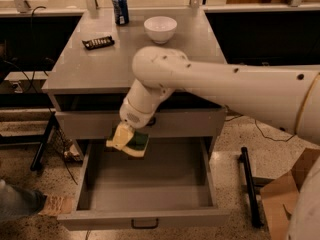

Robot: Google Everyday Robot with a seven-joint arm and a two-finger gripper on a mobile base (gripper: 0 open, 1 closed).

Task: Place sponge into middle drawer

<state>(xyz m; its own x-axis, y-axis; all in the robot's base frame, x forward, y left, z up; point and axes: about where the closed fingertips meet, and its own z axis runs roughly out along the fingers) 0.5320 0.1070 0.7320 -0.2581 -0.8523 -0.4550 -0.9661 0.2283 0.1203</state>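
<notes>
Next, my gripper releases the sponge on the drawer's grey bottom (127,179), about halfway between the cabinet and the black handle.
The sponge (137,143), dark green on top with pale yellow foam under it, is held in my gripper (126,140). The gripper is shut on it and hangs over the back left part of the open middle drawer (150,189), well above its grey floor. The drawer is pulled far out, with a small black bar handle (145,224) on its front. My white arm (210,89) reaches in from the right across the cabinet front.
On the grey cabinet top (100,64) stand a blue can (120,8), a white bowl (160,29) and a black candy bar wrapper (98,42). A cardboard box (280,199) is at the lower right. A person's shoe (30,204) is at the lower left.
</notes>
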